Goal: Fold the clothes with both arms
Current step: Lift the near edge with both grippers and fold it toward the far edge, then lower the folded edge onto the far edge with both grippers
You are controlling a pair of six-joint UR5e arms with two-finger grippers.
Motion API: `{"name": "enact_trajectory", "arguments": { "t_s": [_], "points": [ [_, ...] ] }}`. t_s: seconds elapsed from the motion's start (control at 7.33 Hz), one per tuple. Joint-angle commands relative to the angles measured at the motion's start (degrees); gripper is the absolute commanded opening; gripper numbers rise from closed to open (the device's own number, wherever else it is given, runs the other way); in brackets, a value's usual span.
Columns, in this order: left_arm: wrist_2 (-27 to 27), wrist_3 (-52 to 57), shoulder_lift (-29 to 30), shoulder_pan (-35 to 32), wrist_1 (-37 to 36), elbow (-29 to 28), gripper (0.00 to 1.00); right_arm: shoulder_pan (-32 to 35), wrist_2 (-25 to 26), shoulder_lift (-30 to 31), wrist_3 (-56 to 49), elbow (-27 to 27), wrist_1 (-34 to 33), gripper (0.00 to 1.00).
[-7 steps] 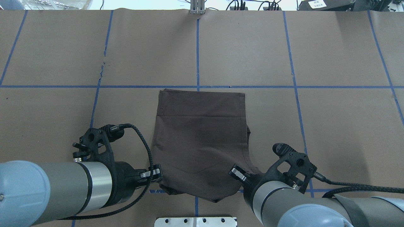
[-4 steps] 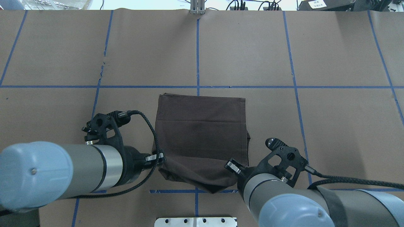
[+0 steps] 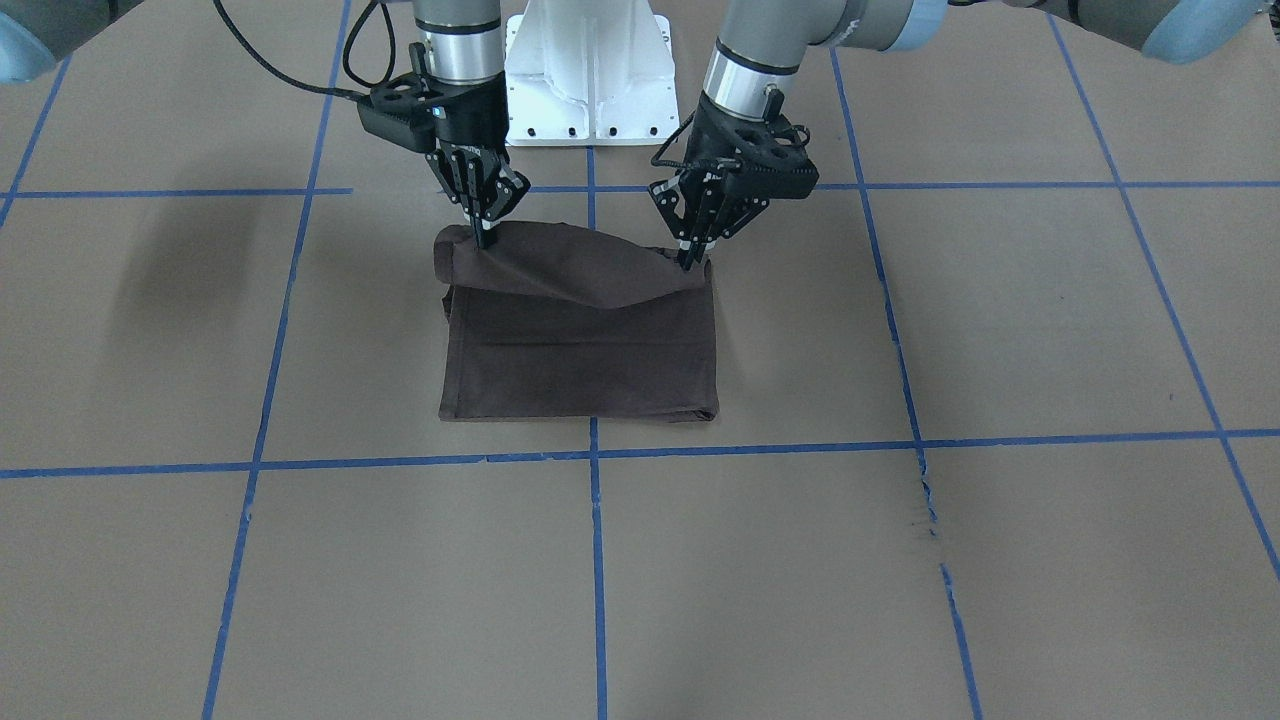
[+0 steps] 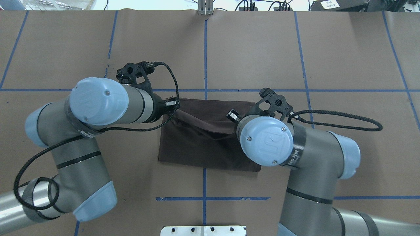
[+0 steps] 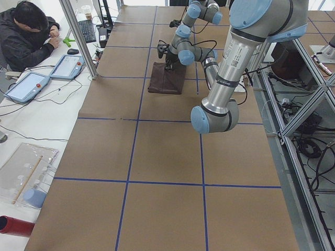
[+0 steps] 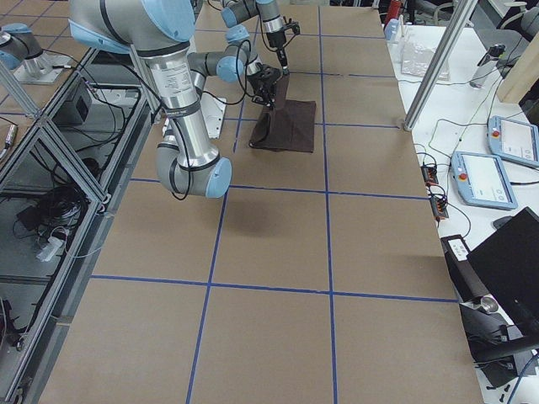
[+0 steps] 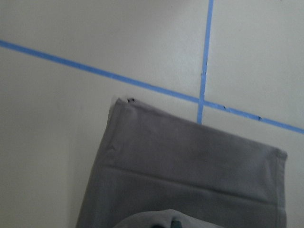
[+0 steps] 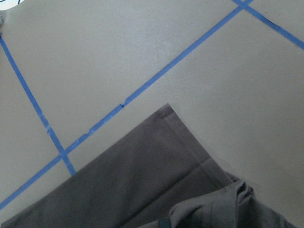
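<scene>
Next, my left gripper releases the lifted corner of the T-shirt just short of the flat corner (image 3: 696, 376) (image 7: 123, 142) farthest from the pedestal on its side.
The dark grey-brown T-shirt (image 3: 580, 350) lies folded into a rectangle on the brown paper mid-table; it also shows in the overhead view (image 4: 203, 147). Its robot-side edge is lifted and hangs sagging between the two grippers. My left gripper (image 3: 690, 262) is shut on one corner of that edge; from overhead it sits at the shirt's left side (image 4: 174, 109). My right gripper (image 3: 482, 240) is shut on the other corner; from overhead its tips are hidden under the arm. Both wrist views look down on the flat shirt (image 7: 190, 166) (image 8: 142, 190), with held cloth at the bottom edge.
Blue tape lines (image 3: 590, 455) grid the paper-covered table. The white base pedestal (image 3: 588, 70) stands behind the shirt. The paper has a small tear (image 3: 925, 500). An operator (image 5: 26, 31) sits with tablets beyond the far edge of the table.
Both arms have moved away from the robot, lifting the shirt's near edge and carrying it over the shirt toward its far edge. Both grippers stayed shut on the cloth.
</scene>
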State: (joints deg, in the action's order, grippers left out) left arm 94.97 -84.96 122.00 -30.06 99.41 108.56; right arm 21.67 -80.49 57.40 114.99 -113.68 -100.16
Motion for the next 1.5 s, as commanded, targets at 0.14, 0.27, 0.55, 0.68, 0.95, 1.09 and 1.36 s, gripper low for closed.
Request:
{"name": "enact_trajectory", "arguments": {
  "t_s": [0.14, 0.27, 0.55, 0.68, 0.95, 1.09, 1.36],
  "points": [
    [-0.14, 1.99, 2.54, -1.75, 8.34, -12.39, 0.00, 3.55, -1.42, -3.61, -3.19, 15.29, 12.13, 0.00],
    [-0.22, 2.17, 2.71, -1.75, 8.43, -13.45, 0.00, 3.99, -1.42, -4.66, -3.81, 18.99, 14.53, 0.00],
    [-0.31, 2.17, 2.98, -1.75, 9.83, -15.56, 0.00, 5.74, -1.86, -5.11, -5.12, 21.48, 14.90, 0.00],
    [-0.31, 2.26, 2.98, -1.84, 11.23, -16.36, 0.00, 6.79, -3.51, -5.11, -5.83, 21.75, 14.90, 0.00],
    [-0.31, 2.26, 2.98, -2.02, 11.33, -16.98, 0.00, 7.42, -3.62, -5.11, -6.27, 22.71, 14.99, 0.00],
    [-0.31, 2.26, 2.98, -2.02, 11.33, -16.98, 0.00, 7.42, -3.71, -5.11, -6.36, 23.33, 14.99, 0.00],
    [-0.40, 6.78, 2.89, -2.10, 11.42, -17.77, 0.99, 7.07, -3.53, -5.28, -14.89, 24.47, 14.99, 0.99]
  ]
}}
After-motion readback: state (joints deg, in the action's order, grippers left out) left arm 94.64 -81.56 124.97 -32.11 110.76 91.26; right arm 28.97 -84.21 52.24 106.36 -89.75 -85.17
